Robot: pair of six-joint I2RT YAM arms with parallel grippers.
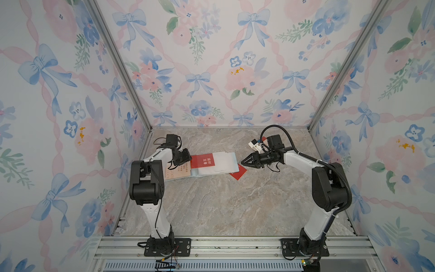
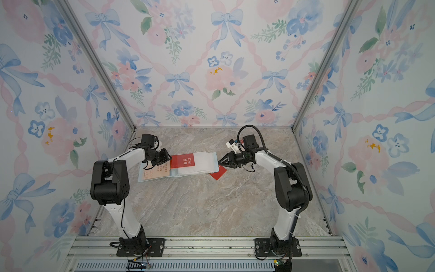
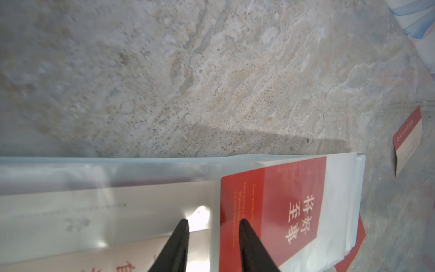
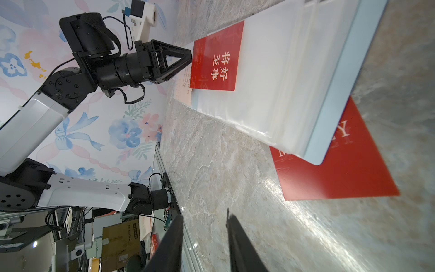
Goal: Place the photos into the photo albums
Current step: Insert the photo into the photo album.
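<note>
The red photo's end sticks out over the album's fold from the sleeve, so my left gripper needs to pinch the photo's free edge [image 3: 222, 199], pushing it deeper.
The pale blue photo album [image 1: 222, 164] [image 2: 203, 163] lies open at the back of the table, white sleeve pages [image 3: 341, 188] [image 4: 282, 82] up. A red photo with white Chinese characters [image 1: 203, 160] [image 3: 282, 212] [image 4: 219, 58] lies flat on its page. My left gripper [image 1: 190, 160] [image 3: 214, 221] is open at that photo's left edge, holding nothing. A cream photo [image 1: 177, 170] lies under the left arm. A red photo with white letters [image 1: 238, 174] [image 4: 334, 172] sticks out from under the album's right end. My right gripper [image 1: 242, 162] [image 4: 204, 216] hovers open beside it, empty.
One more red-and-cream photo [image 3: 408, 139] lies on the marble table [image 1: 223, 207] beyond the album's right end. Flowered walls [image 1: 70, 117] close in three sides. Aluminium rails [image 1: 235, 247] with both arm bases run along the front edge.
</note>
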